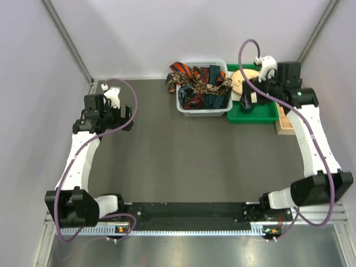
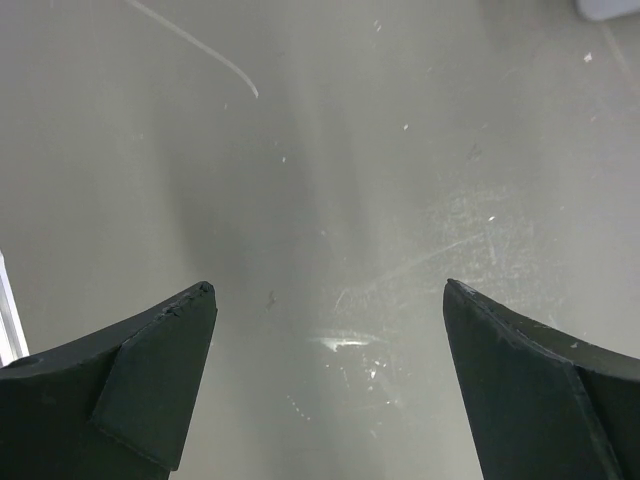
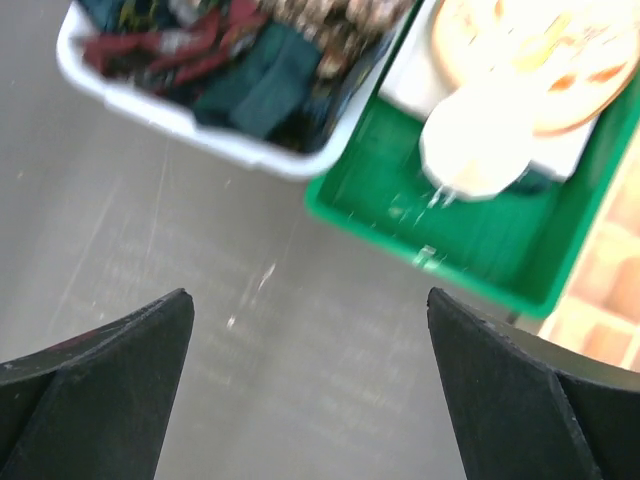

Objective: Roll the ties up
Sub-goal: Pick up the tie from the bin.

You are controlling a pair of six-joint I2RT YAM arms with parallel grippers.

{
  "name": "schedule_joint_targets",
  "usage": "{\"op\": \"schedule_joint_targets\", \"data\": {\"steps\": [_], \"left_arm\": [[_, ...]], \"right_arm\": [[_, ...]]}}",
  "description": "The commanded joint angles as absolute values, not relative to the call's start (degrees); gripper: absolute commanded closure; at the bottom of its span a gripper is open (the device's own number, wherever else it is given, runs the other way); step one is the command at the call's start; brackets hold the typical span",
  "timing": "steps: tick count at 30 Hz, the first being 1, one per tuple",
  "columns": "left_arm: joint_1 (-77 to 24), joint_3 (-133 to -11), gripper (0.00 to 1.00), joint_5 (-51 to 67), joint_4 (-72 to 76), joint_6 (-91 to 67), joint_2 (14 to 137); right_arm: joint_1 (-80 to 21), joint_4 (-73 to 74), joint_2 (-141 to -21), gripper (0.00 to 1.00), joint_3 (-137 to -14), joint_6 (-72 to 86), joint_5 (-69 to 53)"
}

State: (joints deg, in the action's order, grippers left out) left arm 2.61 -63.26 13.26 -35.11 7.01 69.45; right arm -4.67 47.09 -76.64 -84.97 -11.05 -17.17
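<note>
The robot's right gripper should close on the end of the speckled tie (image 1: 227, 84) (image 3: 385, 14) by the white mesh basket's rim, next to the green tray.
The ties (image 1: 199, 86) lie in a tangled heap in a white mesh basket (image 1: 201, 113) at the back of the table; an orange-black striped one (image 1: 179, 70) hangs over its far left rim. The right wrist view shows dark red (image 3: 150, 45), dark teal (image 3: 262, 88) and speckled (image 3: 340, 15) ties in the basket (image 3: 200, 125). My right gripper (image 1: 247, 99) (image 3: 310, 300) hovers open just in front of the basket and tray, holding nothing. My left gripper (image 1: 127, 118) (image 2: 330, 290) stands open over bare table at the left, far from the ties.
A green tray (image 1: 253, 115) (image 3: 480, 245) sits right of the basket, holding pale round things (image 3: 520, 60). A wooden box with compartments (image 1: 285, 125) lies to the tray's right. Grey walls close off the back and sides.
</note>
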Motion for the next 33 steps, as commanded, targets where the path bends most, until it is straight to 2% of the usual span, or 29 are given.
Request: {"op": "schedule_joint_targets", "data": {"steps": [1,6,17,22,33], "left_arm": [[2.8,-66.3,0.01,15.9,-32.8,6.8,68.9],[2.8,-67.5,0.01,15.6,-32.7,6.6,70.1],[2.7,-65.4,0.01,18.3,-30.6,4.9,70.6],[2.8,-64.6,0.01,18.5,-30.1,4.7,70.9],[2.7,-63.8,0.01,17.8,-29.3,4.6,71.6]], "right_arm": [[-8.0,43.9,-85.5,0.01,-97.5,-10.2,-11.5],[-10.1,42.0,-96.1,0.01,-108.8,-6.6,-6.8],[-10.7,37.8,-113.8,0.03,-118.9,-0.4,-6.9],[-11.0,35.4,-117.6,0.10,-119.8,2.3,-6.4],[-10.9,28.7,-123.8,0.14,-121.1,5.0,-8.2]]}}
